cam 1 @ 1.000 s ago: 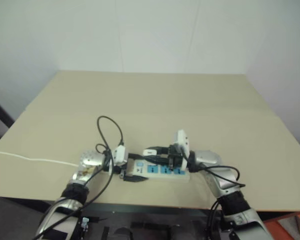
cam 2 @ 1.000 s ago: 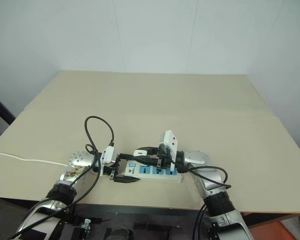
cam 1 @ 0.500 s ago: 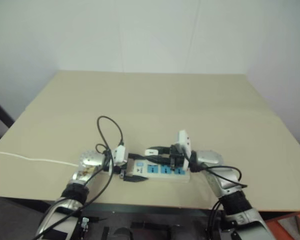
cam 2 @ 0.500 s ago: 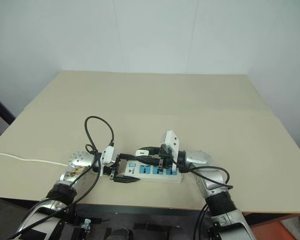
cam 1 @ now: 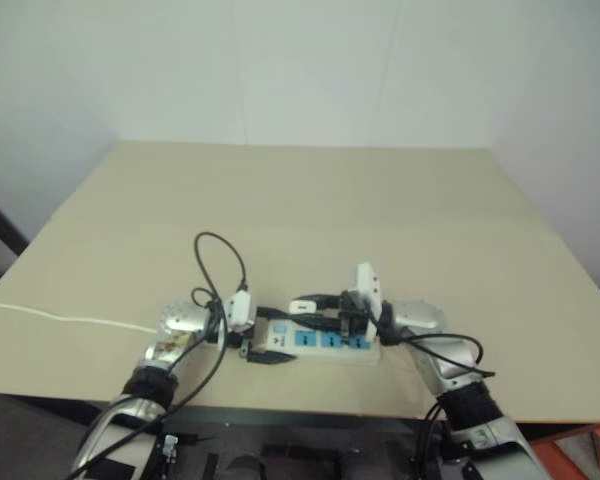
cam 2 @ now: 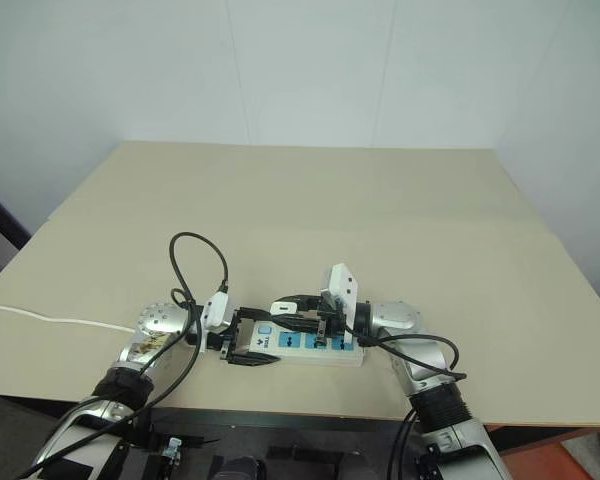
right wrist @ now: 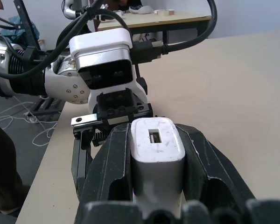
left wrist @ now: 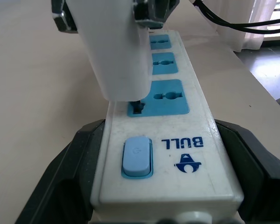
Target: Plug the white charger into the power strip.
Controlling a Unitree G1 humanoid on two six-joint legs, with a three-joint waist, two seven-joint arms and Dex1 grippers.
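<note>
My right gripper has the white charger. It will let go of it in the blue socket (cam 1: 307, 334) nearest to the power strip's switch.
The power strip (cam 1: 325, 342) lies near the table's front edge, with three blue sockets and a blue switch (left wrist: 137, 156). My left gripper (cam 1: 269, 337) is shut on its switch end, one black finger along each long side (left wrist: 67, 177). My right gripper (cam 2: 285, 306) reaches in level from the right and is shut on the white charger (right wrist: 157, 140). In the left wrist view the charger (left wrist: 116, 51) stands over the socket closest to the switch, its lower end just above that socket (left wrist: 137, 106). I cannot tell how high it sits.
The strip's thin white cord (cam 1: 60, 318) trails left off the beige table (cam 1: 310, 200). A black cable loop (cam 1: 220, 262) rises from my left wrist. Bare tabletop stretches behind the strip; the front edge is just below it.
</note>
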